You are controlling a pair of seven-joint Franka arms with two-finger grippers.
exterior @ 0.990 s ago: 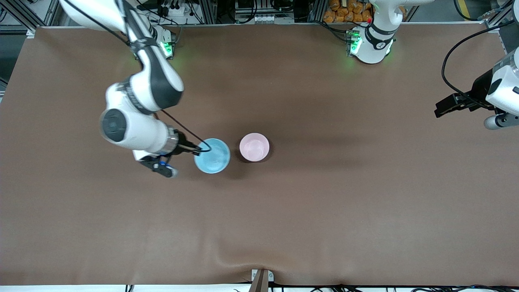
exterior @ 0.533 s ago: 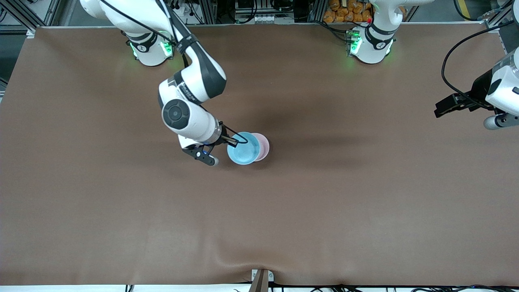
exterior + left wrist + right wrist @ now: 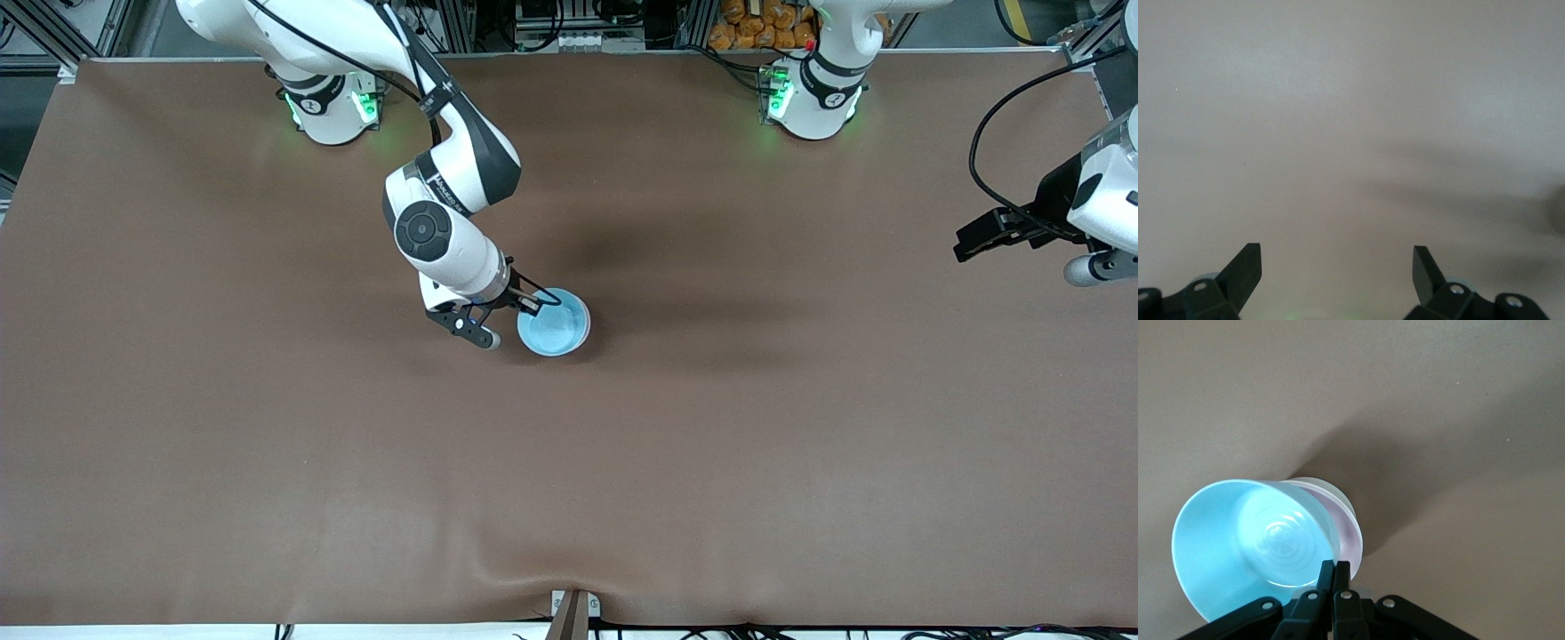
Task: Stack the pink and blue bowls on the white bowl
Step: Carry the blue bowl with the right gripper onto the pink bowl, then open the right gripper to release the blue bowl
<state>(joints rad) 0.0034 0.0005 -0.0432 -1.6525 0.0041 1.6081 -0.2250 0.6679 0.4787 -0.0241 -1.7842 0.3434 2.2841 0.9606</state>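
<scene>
The robot's right gripper should release the light blue bowl inside the pale pink bowl [image 3: 559,324] [image 3: 1303,537], on top of the white bowl. The light blue bowl is tilted over the pink one now.
My right gripper [image 3: 532,305] is shut on the rim of the light blue bowl [image 3: 551,327] and holds it tilted right over the pale pink bowl [image 3: 585,317] in the middle of the table. Only a thin edge of the pink bowl shows there. In the right wrist view the gripper [image 3: 1333,565] pinches the blue bowl [image 3: 1251,540], the pink bowl [image 3: 1350,543] sits just beneath it, and an off-white rim of the white bowl [image 3: 1321,484] shows under the pink one. My left gripper [image 3: 973,238] waits open and empty over the left arm's end of the table; it also shows in the left wrist view [image 3: 1337,257].
The brown table cloth [image 3: 711,444] has a raised wrinkle at the edge nearest the front camera [image 3: 498,569]. Both arm bases [image 3: 329,111] [image 3: 813,98] stand along the edge farthest from the front camera. Orange items [image 3: 756,22] lie off the table there.
My right arm has carried the blue bowl toward the left arm's end, from beside the pink bowl to directly over it. The left arm has not moved.
</scene>
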